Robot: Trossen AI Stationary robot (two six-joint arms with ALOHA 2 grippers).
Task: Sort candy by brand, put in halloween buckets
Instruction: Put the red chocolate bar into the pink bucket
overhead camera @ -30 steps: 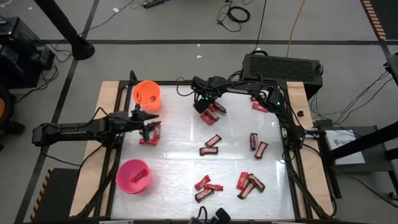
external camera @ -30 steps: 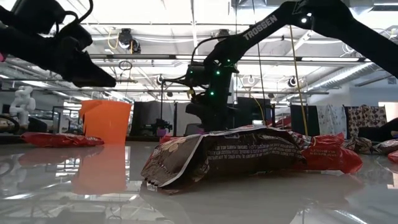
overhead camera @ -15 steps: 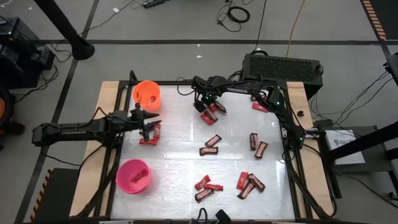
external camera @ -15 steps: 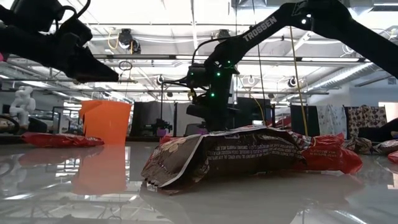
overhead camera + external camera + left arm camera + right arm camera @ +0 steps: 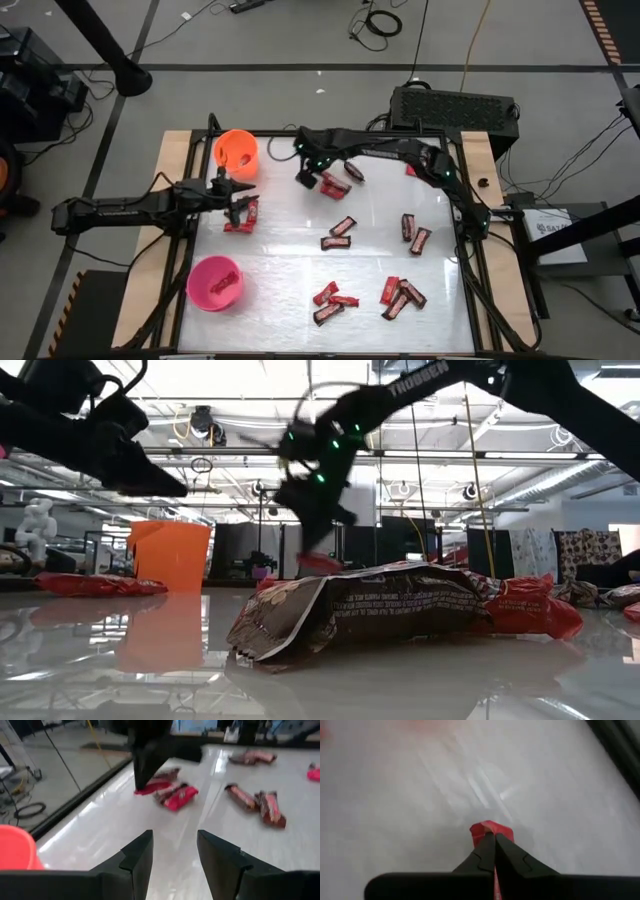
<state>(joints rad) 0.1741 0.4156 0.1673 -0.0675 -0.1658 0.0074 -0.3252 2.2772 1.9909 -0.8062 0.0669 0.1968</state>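
My right gripper is going to drop the red candy bar inside the pink bucket [image 5: 227, 282]. It will let go by the candy lying there. The red bar now hangs over the far middle.
My right gripper [image 5: 306, 178] hangs over the table's far middle, shut on a bright red candy bar [image 5: 490, 829], which shows below the fingers in the low view [image 5: 320, 563]. The orange bucket [image 5: 236, 150] stands at the far left corner, a short way left of that gripper. The pink bucket [image 5: 215, 282] stands at the near left. My left gripper [image 5: 175, 855] waits open at the left side, well above the candy bars [image 5: 241, 215] lying flat on the table. More candy [image 5: 340, 180] lies flat beside the right gripper. My right gripper pinches the red candy bar between its two shut fingers, by one end [image 5: 489, 834]. The fingers slant down from above. The bar's other end [image 5: 322, 565] sticks out below the fingertips, lifted clear of the table.
Loose candy bars lie scattered on the white table: at the middle [image 5: 342, 228], the right [image 5: 412, 232], the near middle [image 5: 333, 298] and near right [image 5: 400, 295]. A dark brown wrapper [image 5: 360, 610] fills the low view's foreground. Black rails [image 5: 470, 250] edge the table.
My right gripper has risen from the candy pile at the far middle with a red bar between its fingers. It has swung toward the table's left edge, nearer the orange bucket, rolling as it went. The bar is now lifted clear of the table.
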